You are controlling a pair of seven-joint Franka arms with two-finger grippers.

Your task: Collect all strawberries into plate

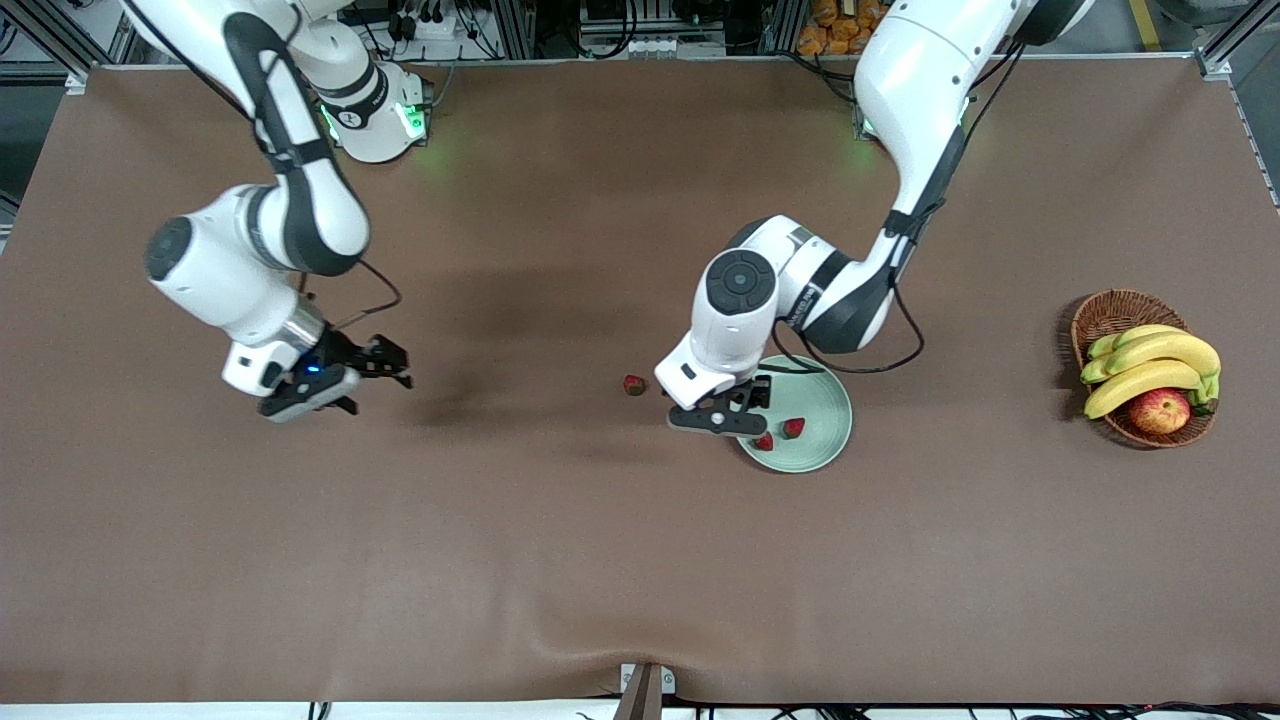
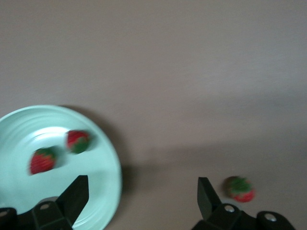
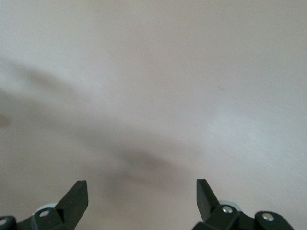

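My left gripper should next close around the middle of the strawberry (image 1: pixel 633 385) (image 2: pixel 241 189) on the brown cloth, outside the pale green plate.
The pale green plate (image 1: pixel 825 420) (image 2: pixel 29 129) lies mid-table and holds two strawberries (image 1: pixel 793 428) (image 1: pixel 764 442), which the left wrist view shows as one strawberry (image 2: pixel 77 141) beside another strawberry (image 2: pixel 43 160). A third strawberry (image 1: pixel 634 385) (image 2: pixel 240 189) lies on the cloth beside the plate, toward the right arm's end. My left gripper (image 1: pixel 745 400) (image 2: pixel 143 184) hangs open and empty over the plate's edge on that side. My right gripper (image 1: pixel 385 362) (image 3: pixel 142 184) is open and empty over bare cloth near the right arm's end.
A wicker basket (image 1: pixel 1105 312) with bananas (image 1: pixel 1150 365) and an apple (image 1: pixel 1159 410) stands at the left arm's end of the table. Brown cloth (image 1: pixel 600 560) covers the whole table.
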